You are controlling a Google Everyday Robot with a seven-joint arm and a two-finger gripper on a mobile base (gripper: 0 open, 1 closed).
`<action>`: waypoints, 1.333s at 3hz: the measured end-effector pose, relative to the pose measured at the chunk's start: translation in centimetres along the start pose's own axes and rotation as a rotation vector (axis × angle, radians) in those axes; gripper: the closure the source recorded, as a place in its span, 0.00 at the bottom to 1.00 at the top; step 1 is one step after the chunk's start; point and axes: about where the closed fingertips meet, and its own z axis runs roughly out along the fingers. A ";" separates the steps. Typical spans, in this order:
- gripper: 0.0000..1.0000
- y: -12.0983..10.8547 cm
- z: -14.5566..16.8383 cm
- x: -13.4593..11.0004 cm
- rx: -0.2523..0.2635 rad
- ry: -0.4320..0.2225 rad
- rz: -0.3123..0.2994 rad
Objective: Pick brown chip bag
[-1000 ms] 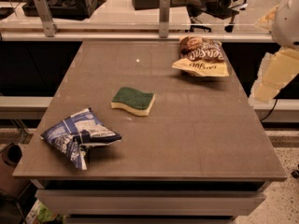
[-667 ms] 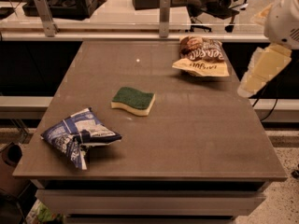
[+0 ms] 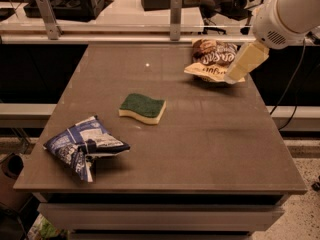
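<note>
The robot's gripper needs to next move to the brown chip bag's dark top with the white lettering point(image 3: 211, 55) and close there.
The brown chip bag point(image 3: 210, 60) lies at the far right of the table point(image 3: 200, 134), dark brown top with white lettering and a pale tan lower part. My gripper point(image 3: 239, 70) hangs from the white arm at the upper right. Its pale tip is over the right edge of the bag and covers part of it.
A green and yellow sponge point(image 3: 142, 108) lies near the table's middle. A blue-and-white bag point(image 3: 84, 146) lies at the front left. A metal rail with two posts point(image 3: 175, 11) runs behind the table's far edge. Desks and chairs stand beyond it.
The gripper has moved left and toward the far side, from off the table's right edge to over the right edge of the brown chip bag.
</note>
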 end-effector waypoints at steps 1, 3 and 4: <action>0.00 0.0 0.0 0.0 -0.001 0.000 0.000; 0.00 -2.5 3.1 -1.3 0.008 0.054 -0.023; 0.00 -4.4 6.2 -1.8 0.009 0.101 -0.038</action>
